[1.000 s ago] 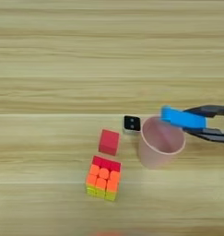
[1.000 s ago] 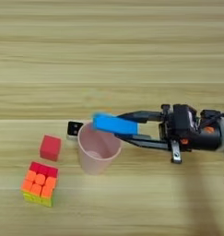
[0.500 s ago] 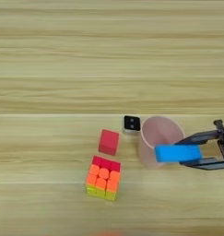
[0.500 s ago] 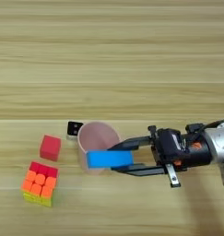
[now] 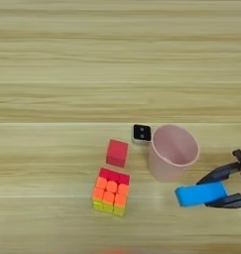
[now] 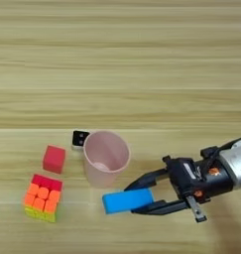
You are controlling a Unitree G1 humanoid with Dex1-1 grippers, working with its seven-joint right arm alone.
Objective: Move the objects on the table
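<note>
My right gripper should release the blue bar so that I leave it on the bare wood (image 5: 184,202) just in front of the pale pink cup.
The pale pink cup (image 6: 106,158) stands upright on the tan wooden table (image 6: 117,64), its mouth open and nothing visible inside. Just to its front right hangs the flat blue bar (image 6: 128,200), level and well above the table top. My right gripper (image 6: 134,199) reaches in from the right and is shut on the bar, one black finger (image 6: 147,180) behind it and the other in front. In the left eye view the bar (image 5: 200,194) and the fingertips (image 5: 218,174) show near the right edge, right of the cup (image 5: 172,151).
A plain red cube (image 5: 117,152) sits left of the cup. A red-orange-yellow puzzle cube (image 5: 111,191) lies in front of it. A small black block with white dots (image 5: 141,132) rests against the cup's far left side. My silver forearm (image 6: 231,171) enters from the right.
The gripper has carried the blue bar from above the cup's rim toward the near side and down; it now hangs in front of and right of the cup. The cup and cubes have not moved.
</note>
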